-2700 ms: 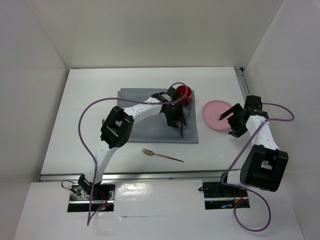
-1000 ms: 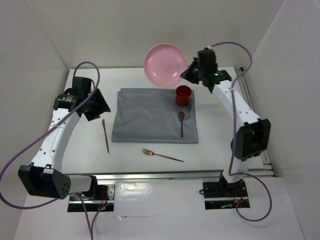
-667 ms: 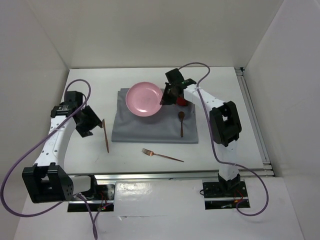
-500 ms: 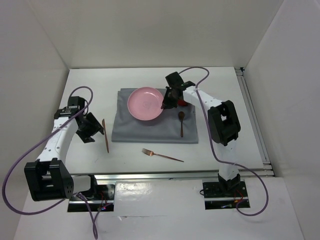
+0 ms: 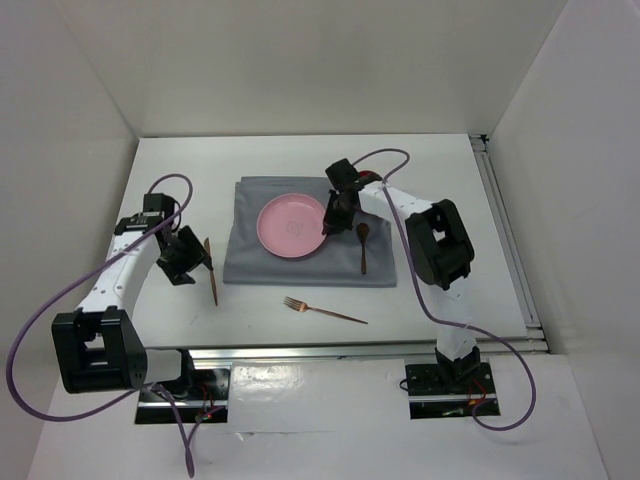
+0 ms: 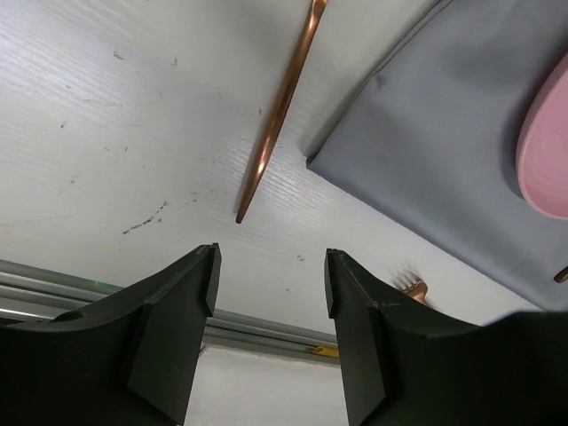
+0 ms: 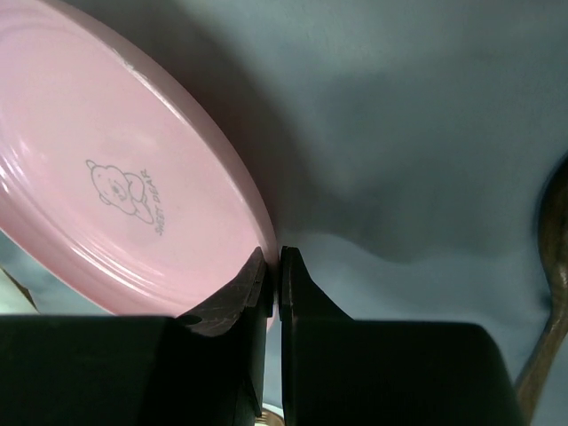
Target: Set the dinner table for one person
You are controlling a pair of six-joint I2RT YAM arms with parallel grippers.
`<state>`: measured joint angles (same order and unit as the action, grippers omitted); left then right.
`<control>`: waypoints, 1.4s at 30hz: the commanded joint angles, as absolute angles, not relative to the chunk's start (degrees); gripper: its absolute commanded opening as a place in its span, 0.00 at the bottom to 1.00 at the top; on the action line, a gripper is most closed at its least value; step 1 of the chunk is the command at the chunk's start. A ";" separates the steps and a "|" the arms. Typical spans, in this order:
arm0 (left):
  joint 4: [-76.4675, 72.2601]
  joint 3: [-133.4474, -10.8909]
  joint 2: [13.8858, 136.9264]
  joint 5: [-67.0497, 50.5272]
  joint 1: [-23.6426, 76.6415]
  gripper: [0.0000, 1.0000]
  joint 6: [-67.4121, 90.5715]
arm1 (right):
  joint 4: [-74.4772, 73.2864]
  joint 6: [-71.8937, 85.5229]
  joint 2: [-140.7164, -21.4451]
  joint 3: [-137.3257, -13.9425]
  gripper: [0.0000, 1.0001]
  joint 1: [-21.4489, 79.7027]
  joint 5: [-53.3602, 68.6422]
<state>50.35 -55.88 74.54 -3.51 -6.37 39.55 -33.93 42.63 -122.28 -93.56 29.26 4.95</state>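
Next, I close my left gripper on the middle of the copper knife's handle (image 5: 213,280) (image 6: 276,122), because the knife still has to be put on the grey cloth.
A pink plate (image 5: 293,225) (image 7: 115,177) lies low over the grey cloth (image 5: 260,258) on the white dinner table (image 5: 450,200). My right gripper (image 5: 327,222) (image 7: 274,266) is shut on the plate's right rim, one finger inside and one outside. A copper knife (image 5: 211,272) (image 6: 280,98) lies on the table left of the cloth. My left gripper (image 5: 193,262) (image 6: 269,257) hovers just beside the knife, open and empty. A copper spoon (image 5: 363,247) (image 7: 555,293) rests on the cloth's right part. A copper fork (image 5: 325,311) (image 6: 408,287) lies near the front.
A metal rail (image 5: 300,352) runs along the table's near edge, and another rail (image 5: 500,230) along the right edge. White walls enclose the back and both sides. The right arm reaches across the cloth's back right corner.
The right arm has brought the plate from the table right of the cloth to low over the cloth. The left gripper has come left and up from the cloth, close to the knife.
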 commanded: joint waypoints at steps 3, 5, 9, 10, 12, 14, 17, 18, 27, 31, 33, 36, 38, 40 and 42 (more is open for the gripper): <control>51.32 -59.15 74.27 -2.03 -1.33 0.67 38.40 | -33.31 44.47 -121.38 -92.55 0.03 30.15 4.22; 51.86 -59.85 73.65 -0.88 1.66 0.67 39.02 | -33.31 44.47 -120.77 -92.02 0.08 30.15 3.60; 51.86 -59.85 73.65 0.43 4.04 0.67 40.42 | -33.31 45.09 -119.53 -90.79 0.51 30.15 3.60; 51.86 -59.85 74.26 0.44 4.04 0.67 40.43 | -33.31 45.09 -118.75 -90.79 0.57 30.67 2.99; 51.33 -59.33 75.75 2.45 4.04 0.67 40.43 | -33.92 44.56 -116.90 -90.79 0.66 31.37 1.50; 50.28 -59.33 76.90 3.95 4.04 0.67 40.43 | -34.53 43.77 -115.41 -90.79 0.70 31.99 -0.25; 47.99 -58.80 80.67 6.24 2.99 0.63 40.43 | -35.94 42.63 -112.16 -91.32 0.72 33.22 -3.15; 47.38 -58.80 81.99 6.24 2.21 0.63 40.43 | -35.95 42.10 -110.32 -91.84 0.72 33.74 -3.77; 42.99 -61.87 97.62 8.09 1.67 0.56 38.41 | -39.90 40.96 -99.15 -91.06 0.72 35.60 -9.13; 42.36 -63.80 103.26 7.56 1.67 0.42 39.10 | -41.13 40.96 -93.26 -89.39 0.72 35.60 -11.24; 42.36 -63.81 104.76 7.56 1.67 0.33 39.81 | -42.62 40.96 -91.68 -89.38 0.72 35.60 -12.82; 42.36 -63.81 105.91 7.56 1.14 0.11 40.34 | -44.29 40.96 -88.95 -89.38 0.72 35.07 -13.97; 44.64 -65.03 104.78 8.78 1.14 0.00 40.86 | -45.87 40.96 -87.11 -89.38 0.72 35.07 -14.68; 46.22 -66.43 102.76 10.97 1.84 0.00 40.87 | -46.93 40.96 -85.01 -89.38 0.72 33.67 -16.34; 48.68 -67.67 98.99 12.74 3.25 0.00 39.64 | -49.03 40.96 -83.68 -89.38 0.72 32.62 -18.88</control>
<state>46.09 -65.21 102.89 7.90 2.42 39.44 -44.97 41.19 -87.42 -89.56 34.28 -13.47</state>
